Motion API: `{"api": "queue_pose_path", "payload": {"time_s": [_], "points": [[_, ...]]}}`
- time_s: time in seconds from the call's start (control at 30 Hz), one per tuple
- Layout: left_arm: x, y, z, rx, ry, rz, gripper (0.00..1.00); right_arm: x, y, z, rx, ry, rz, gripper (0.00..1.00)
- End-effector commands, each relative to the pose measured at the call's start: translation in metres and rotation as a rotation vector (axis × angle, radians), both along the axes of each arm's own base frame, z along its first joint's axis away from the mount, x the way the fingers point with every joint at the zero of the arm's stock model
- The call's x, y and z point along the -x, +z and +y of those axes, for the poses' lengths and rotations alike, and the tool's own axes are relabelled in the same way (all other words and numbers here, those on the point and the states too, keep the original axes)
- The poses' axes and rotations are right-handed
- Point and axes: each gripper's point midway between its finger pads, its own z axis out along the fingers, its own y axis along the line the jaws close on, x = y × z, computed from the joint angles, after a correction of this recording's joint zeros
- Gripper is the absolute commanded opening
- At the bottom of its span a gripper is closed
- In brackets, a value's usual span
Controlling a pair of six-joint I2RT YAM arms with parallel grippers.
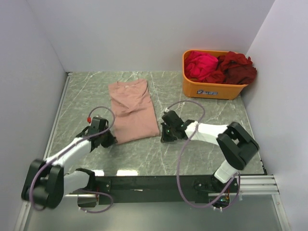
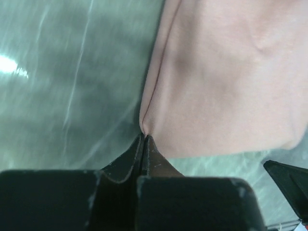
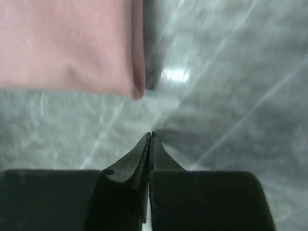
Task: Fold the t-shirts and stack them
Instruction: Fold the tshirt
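I have my right gripper shut, empty beside the t-shirt's loose near corner; it should open and pinch that corner (image 1: pixel 156 133) before both grippers fold the t-shirt.
A salmon-pink t-shirt (image 1: pixel 132 109) lies on the table folded into a long strip, plain side up. My left gripper (image 1: pixel 109 140) is at its near left corner. In the left wrist view the gripper (image 2: pixel 144 136) is shut, and the shirt's edge (image 2: pixel 216 82) puckers into the tips as if pinched. My right gripper (image 1: pixel 166 138) is just off the near right corner. In the right wrist view it (image 3: pixel 151 134) is shut and empty, a short gap from the shirt's corner (image 3: pixel 72 48). A magenta t-shirt (image 1: pixel 201 65) and a dark red t-shirt (image 1: pixel 238 68) lie bunched in the tub.
The orange plastic tub (image 1: pixel 211 89) stands at the back right by the wall. White walls close in the grey marbled table (image 1: pixel 207 110) on three sides. The right gripper's black tip shows at the left wrist view's lower right (image 2: pixel 288 180).
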Motion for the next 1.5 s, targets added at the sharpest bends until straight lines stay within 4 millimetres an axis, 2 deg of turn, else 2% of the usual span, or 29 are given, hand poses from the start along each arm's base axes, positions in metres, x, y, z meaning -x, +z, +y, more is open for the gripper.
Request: {"api": "queue_pose_path", "payload": {"time_s": [0.0, 0.03, 0.13, 0.17, 0.23, 0.27, 0.3, 0.33, 0.37, 0.43, 0.5, 0.6, 0.67, 0.73, 0.77, 0.8, 0.83, 0.87, 0.9, 0.97, 1.03, 1.13, 1.23, 1.27, 1.3, 1.33, 1.37, 1.43, 1.47], "points": [[0.034, 0.003, 0.003, -0.001, 0.031, 0.039, 0.01, 0.018, 0.016, -0.005, -0.026, 0.003, -0.049, 0.01], [0.038, 0.004, 0.003, 0.006, 0.033, 0.033, 0.01, 0.021, 0.024, -0.004, -0.052, 0.009, -0.064, 0.03], [0.045, 0.007, 0.003, 0.038, 0.053, -0.001, 0.01, 0.024, 0.03, 0.001, -0.09, 0.029, -0.077, 0.08], [0.047, 0.009, 0.003, 0.046, 0.065, -0.002, 0.01, 0.018, 0.036, 0.005, -0.102, 0.03, -0.095, 0.1], [0.045, 0.01, 0.008, 0.025, 0.089, -0.01, 0.01, 0.012, 0.035, 0.01, -0.087, 0.046, -0.107, 0.14], [0.044, 0.012, 0.009, 0.021, 0.094, -0.012, 0.01, 0.003, 0.042, 0.015, -0.089, 0.046, -0.125, 0.15], [0.044, 0.013, 0.01, 0.014, 0.097, -0.01, 0.01, -0.001, 0.043, 0.017, -0.083, 0.052, -0.134, 0.21], [0.043, 0.014, 0.011, 0.012, 0.098, -0.012, 0.01, -0.005, 0.036, 0.016, -0.052, 0.06, -0.132, 0.24], [0.042, 0.016, 0.01, 0.016, 0.095, -0.017, 0.01, -0.011, 0.039, 0.02, -0.044, 0.063, -0.135, 0.25], [0.042, 0.016, 0.009, 0.014, 0.095, -0.016, 0.01, -0.01, 0.031, 0.026, -0.039, 0.095, -0.106, 0.32], [0.041, 0.017, 0.009, 0.012, 0.095, -0.014, 0.01, -0.01, 0.028, 0.034, -0.055, 0.118, -0.087, 0.36], [0.041, 0.017, 0.01, 0.007, 0.103, -0.006, 0.01, -0.005, 0.019, 0.035, -0.055, 0.123, -0.048, 0.36], [0.042, 0.017, 0.011, 0.009, 0.107, -0.006, 0.01, 0.001, 0.012, 0.034, -0.056, 0.131, -0.024, 0.35], [0.043, 0.018, 0.01, 0.015, 0.106, -0.003, 0.01, 0.007, 0.008, 0.035, -0.064, 0.143, -0.002, 0.3], [0.045, 0.021, 0.009, 0.021, 0.106, -0.003, 0.01, 0.012, 0.006, 0.034, -0.07, 0.151, 0.011, 0.23], [0.046, 0.021, 0.01, 0.021, 0.105, 0.0, 0.01, 0.018, 0.009, 0.035, -0.093, 0.161, 0.025, 0.08], [0.046, 0.023, 0.009, 0.028, 0.107, -0.002, 0.01, 0.021, 0.012, 0.034, -0.106, 0.158, 0.023, 0.0], [0.047, 0.024, 0.007, 0.041, 0.108, -0.005, 0.01, 0.029, 0.011, 0.033, -0.12, 0.169, 0.022, 0.0], [0.05, 0.025, 0.005, 0.055, 0.101, 0.002, 0.01, 0.033, 0.023, 0.035, -0.152, 0.183, 0.0, 0.0], [0.049, 0.035, 0.004, 0.07, 0.102, -0.017, 0.01, 0.04, 0.027, 0.028, -0.145, 0.178, 0.001, 0.0], [0.051, 0.043, 0.004, 0.068, 0.097, -0.024, 0.01, 0.036, 0.04, 0.023, -0.144, 0.159, -0.039, 0.0], [0.037, 0.077, 0.005, 0.063, 0.072, -0.14, 0.01, 0.024, 0.06, 0.026, -0.154, 0.15, -0.109, 0.0], [0.021, 0.098, 0.009, 0.025, 0.07, -0.201, 0.01, 0.001, 0.086, 0.035, -0.176, 0.118, -0.192, 0.0], [0.016, 0.104, 0.008, 0.02, 0.068, -0.216, 0.01, -0.013, 0.104, 0.04, -0.186, 0.092, -0.242, 0.0], [0.01, 0.109, 0.008, 0.011, 0.07, -0.225, 0.01, -0.02, 0.112, 0.043, -0.192, 0.087, -0.271, 0.0], [-0.004, 0.118, 0.008, -0.009, 0.074, -0.247, 0.01, -0.029, 0.12, 0.043, -0.194, 0.07, -0.293, 0.0], [-0.011, 0.124, 0.009, -0.022, 0.084, -0.259, 0.01, -0.042, 0.14, 0.048, -0.212, 0.056, -0.333, 0.0], [-0.026, 0.134, 0.013, -0.056, 0.111, -0.272, 0.01, -0.059, 0.151, 0.05, -0.206, 0.036, -0.358, 0.0], [-0.042, 0.146, 0.016, -0.086, 0.134, -0.294, 0.01, -0.074, 0.169, 0.052, -0.228, 0.02, -0.391, 0.0]]}}
